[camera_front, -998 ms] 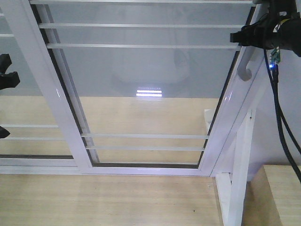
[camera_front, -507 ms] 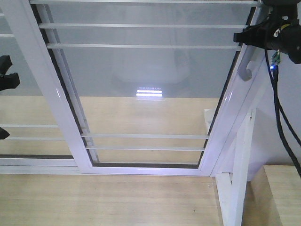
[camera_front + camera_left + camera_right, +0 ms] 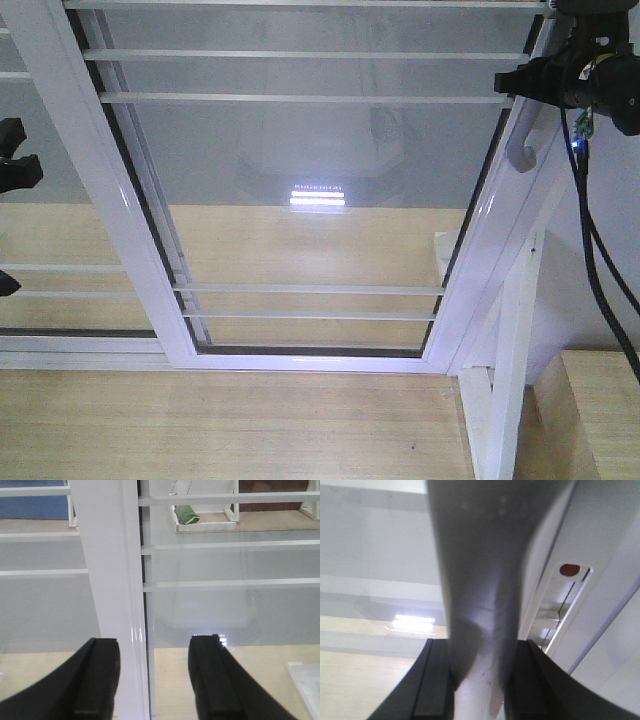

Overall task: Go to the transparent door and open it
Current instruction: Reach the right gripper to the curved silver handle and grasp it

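Next, I let go of the curved grey handle, which hangs on the door's stile, with my right gripper above the bright light strip (image 3: 334,90), next to the upper thin white bars.
The transparent door (image 3: 310,150) fills the front view, a clear pane with thin white bars in a white frame. Its curved grey handle (image 3: 522,145) hangs on the right stile. My right gripper (image 3: 515,80) is at the top right, shut on that handle. In the right wrist view the handle (image 3: 480,605) runs between both black fingers (image 3: 437,685), which touch it on each side. My left gripper (image 3: 12,170) hangs at the far left edge. In the left wrist view the left gripper (image 3: 152,647) is open, holding nothing, with a white stile (image 3: 112,580) beyond it.
A neighbouring white-framed glass panel (image 3: 60,240) overlaps on the left. A white post (image 3: 510,350) and a light wooden box (image 3: 590,420) stand at the lower right. A black cable (image 3: 595,250) hangs from the right arm. Pale wooden floor (image 3: 220,430) lies in front.
My right gripper has hardly moved while staying shut on the handle. The door and left gripper look almost unmoved.
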Available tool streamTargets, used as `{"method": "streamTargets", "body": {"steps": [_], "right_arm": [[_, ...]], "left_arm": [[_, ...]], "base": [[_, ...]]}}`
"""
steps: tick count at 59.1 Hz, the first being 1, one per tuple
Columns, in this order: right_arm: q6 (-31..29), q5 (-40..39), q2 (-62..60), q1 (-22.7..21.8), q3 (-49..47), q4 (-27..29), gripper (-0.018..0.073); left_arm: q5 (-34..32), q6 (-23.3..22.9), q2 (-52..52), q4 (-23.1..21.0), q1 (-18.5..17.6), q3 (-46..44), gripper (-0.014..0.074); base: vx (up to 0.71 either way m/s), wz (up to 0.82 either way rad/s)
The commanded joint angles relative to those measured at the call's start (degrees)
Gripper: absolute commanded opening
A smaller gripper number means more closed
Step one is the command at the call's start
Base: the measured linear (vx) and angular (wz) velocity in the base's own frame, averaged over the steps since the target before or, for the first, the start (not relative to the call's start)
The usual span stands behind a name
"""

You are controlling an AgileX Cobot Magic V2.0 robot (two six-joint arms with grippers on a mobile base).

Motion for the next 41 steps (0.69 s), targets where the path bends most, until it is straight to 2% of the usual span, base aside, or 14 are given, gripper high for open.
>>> {"method": "streamTargets", "body": {"steps": [1, 12, 22, 41], "right_arm": [[0.8, -7.08, -2.98, -0.24, -2.02, -0.2, -0.0012], [3.38, -10.05, -2.98, 0.64, -2.02, -0.81, -0.0008], [1.94, -11.05, -2.71, 4.82, -2.02, -3.23, -0.0006], [2.36, -13.42, -0.96, 10.54, -2.02, -3.09, -0.0006]], "left_arm": [[-4.47, -0.44, -0.8, -0.59, -0.33, -1.97, 0.0452], [-4.47, -0.44, -0.8, -0.59, -0.33, -1.97, 0.0452], [-4.47, -0.44, -0.8, -0.59, -0.33, -1.97, 0.0452], [-4.47, -0.44, -0.8, -0.59, -0.33, -1.97, 0.0452]], "base": [[0.0, 0.0], [0.0, 0.0], [0.0, 0.0], [0.0, -0.01]]}}
